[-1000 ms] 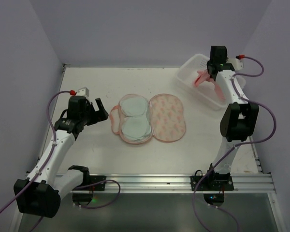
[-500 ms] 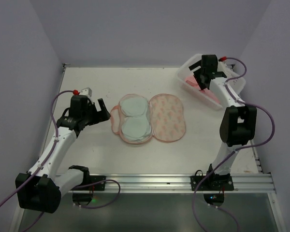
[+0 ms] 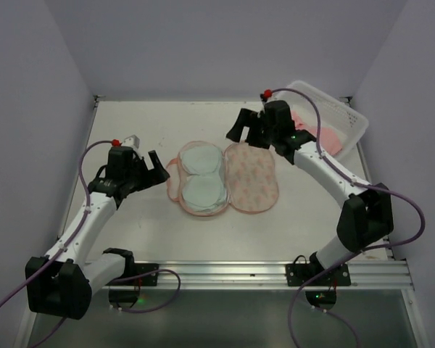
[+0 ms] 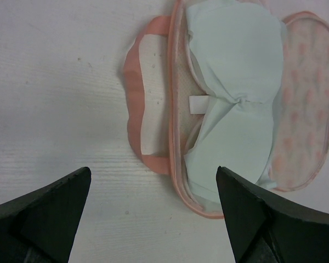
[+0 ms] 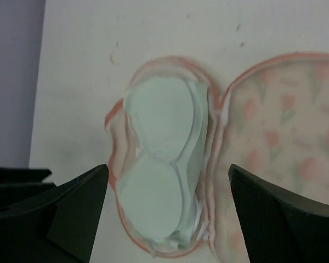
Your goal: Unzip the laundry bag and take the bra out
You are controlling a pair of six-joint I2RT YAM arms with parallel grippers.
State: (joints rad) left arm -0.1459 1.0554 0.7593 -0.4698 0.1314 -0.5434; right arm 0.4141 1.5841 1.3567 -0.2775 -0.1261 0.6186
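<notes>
Next, my right gripper needs to go to the pale mint bra's middle (image 3: 214,177) (image 5: 174,162), where the cups meet, and close there.
The laundry bag (image 3: 252,177) lies unzipped and spread flat mid-table, its orange-patterned lid (image 5: 274,137) folded out to the right. The pale mint bra (image 3: 201,176) rests in the left half, both cups up (image 4: 241,93) (image 5: 159,164). My left gripper (image 3: 156,165) is open just left of the bag, near its pink loop (image 4: 142,109), with nothing between the fingers (image 4: 153,171). My right gripper (image 3: 245,134) hovers open above the bag's far end, looking down on the bra (image 5: 168,167), empty.
A white slotted basket (image 3: 348,119) stands at the back right corner with a pink cloth (image 3: 322,136) in it. Purple walls close in the table on three sides. The rail with the arm bases runs along the near edge.
My right gripper opened over the basket, left the pink cloth there, and swung left to above the bag. The left gripper crept slightly toward the bag.
</notes>
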